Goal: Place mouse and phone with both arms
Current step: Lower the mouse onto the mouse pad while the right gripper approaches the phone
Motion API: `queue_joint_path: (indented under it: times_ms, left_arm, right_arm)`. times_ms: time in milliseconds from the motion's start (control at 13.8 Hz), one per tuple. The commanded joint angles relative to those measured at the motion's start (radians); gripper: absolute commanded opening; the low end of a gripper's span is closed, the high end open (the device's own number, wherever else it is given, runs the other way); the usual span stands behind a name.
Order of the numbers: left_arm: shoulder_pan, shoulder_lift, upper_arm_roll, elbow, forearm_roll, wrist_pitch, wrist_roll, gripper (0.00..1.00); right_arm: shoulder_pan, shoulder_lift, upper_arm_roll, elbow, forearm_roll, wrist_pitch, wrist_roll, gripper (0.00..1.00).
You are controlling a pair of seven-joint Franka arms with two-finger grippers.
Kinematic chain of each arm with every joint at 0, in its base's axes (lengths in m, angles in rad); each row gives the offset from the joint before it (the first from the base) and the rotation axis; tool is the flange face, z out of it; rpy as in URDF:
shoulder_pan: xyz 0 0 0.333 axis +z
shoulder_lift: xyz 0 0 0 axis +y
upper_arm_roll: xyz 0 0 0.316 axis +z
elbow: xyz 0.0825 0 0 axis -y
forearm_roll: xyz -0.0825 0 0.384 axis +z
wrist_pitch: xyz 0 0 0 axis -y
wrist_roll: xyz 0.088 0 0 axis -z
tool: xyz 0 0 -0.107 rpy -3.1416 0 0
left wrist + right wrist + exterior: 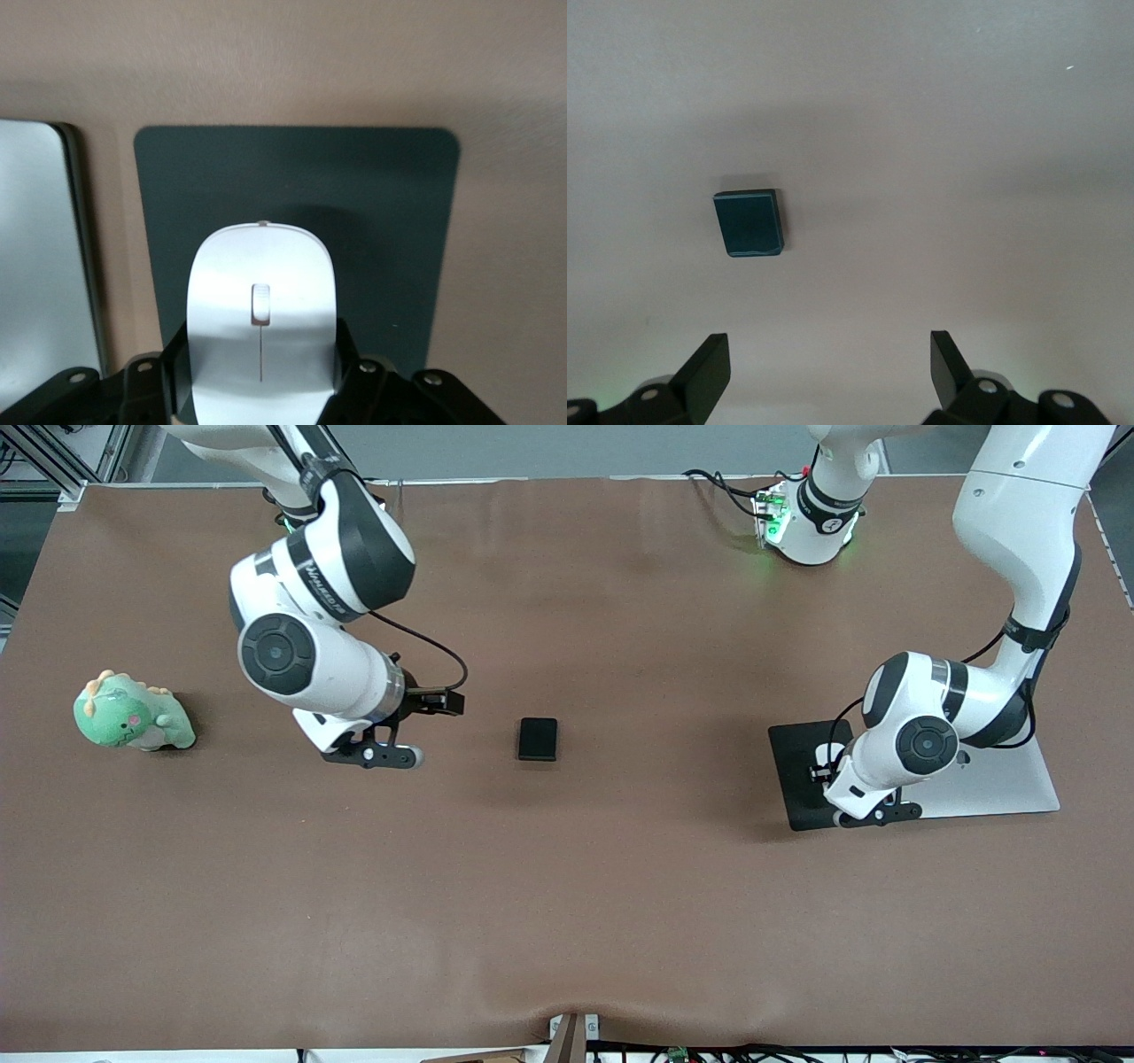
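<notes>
I will open my left gripper to let go of the white mouse on the middle of the black mouse pad (830,781) (291,301), beside the silver slab.
The white mouse (260,305) sits between the fingers of my left gripper (262,372), which is shut on its sides. It is over the large black mouse pad (381,204) toward the left arm's end of the table; I cannot tell if it touches the pad. In the front view the left gripper (822,767) is low over the pad (795,788). The small black phone (538,739) lies flat on the brown table near the middle. My right gripper (439,702) is open and empty, beside the phone toward the right arm's end. The right wrist view shows the phone (749,223) ahead of the open gripper (828,363).
A silver flat slab (1010,779) lies beside the mouse pad under the left arm; it also shows in the left wrist view (40,266). A green plush dinosaur (131,716) sits at the right arm's end of the table.
</notes>
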Motion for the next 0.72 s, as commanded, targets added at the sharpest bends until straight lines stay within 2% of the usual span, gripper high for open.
queue_joint_path:
  times_ms: [0,217,579,652]
  left_arm:
    - [0.029,0.005,-0.011,-0.044,0.025,0.075,0.005,0.0]
    - [0.032,0.037,-0.008,-0.067,0.025,0.172,0.005,0.0]
    - [0.057,0.039,-0.012,-0.079,0.034,0.201,0.022,0.0]
    - [0.06,0.04,-0.012,-0.079,0.034,0.206,0.026,0.21]
  right_arm:
    - [0.052,0.03,-0.006,0.004,0.014,0.046,0.064,1.0]
    - [0.098,0.066,-0.008,0.002,0.008,0.087,0.093,1.0]
    - [0.204,0.152,-0.01,-0.03,-0.002,0.262,0.202,1.0]
    - [0.223,0.173,-0.01,-0.031,-0.002,0.297,0.22,1.0]
